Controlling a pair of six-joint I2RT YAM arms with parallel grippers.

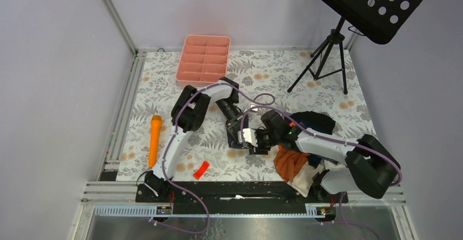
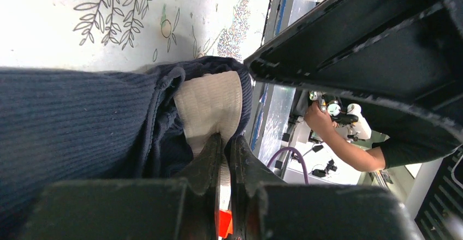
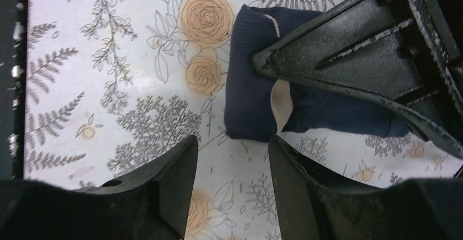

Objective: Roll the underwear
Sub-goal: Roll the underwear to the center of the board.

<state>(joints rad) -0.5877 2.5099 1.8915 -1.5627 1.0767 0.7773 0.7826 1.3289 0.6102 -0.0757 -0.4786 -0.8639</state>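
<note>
The robot's left gripper pinches the exposed tan waistband, so it should open and back away while the right gripper steadies the underwear, and then take the navy folded end (image 3: 245, 98).
The navy underwear (image 3: 248, 95) lies partly rolled on the floral table, a strip of its tan waistband (image 2: 210, 106) showing. My left gripper (image 2: 225, 142) is shut on that waistband edge, and in the right wrist view its dark body (image 3: 355, 54) covers the right part of the cloth. My right gripper (image 3: 232, 142) is open just short of the roll's near end, with only tabletop between its fingers. From above, both grippers (image 1: 242, 131) (image 1: 252, 144) meet over the underwear (image 1: 233, 138) at the table's middle.
A pile of clothes with an orange garment (image 1: 290, 162) and a black one (image 1: 315, 121) lies under the right arm. A pink divided tray (image 1: 203, 59) stands at the back. An orange stick (image 1: 155, 139) and a small red piece (image 1: 201, 168) lie left. A tripod (image 1: 325, 60) stands back right.
</note>
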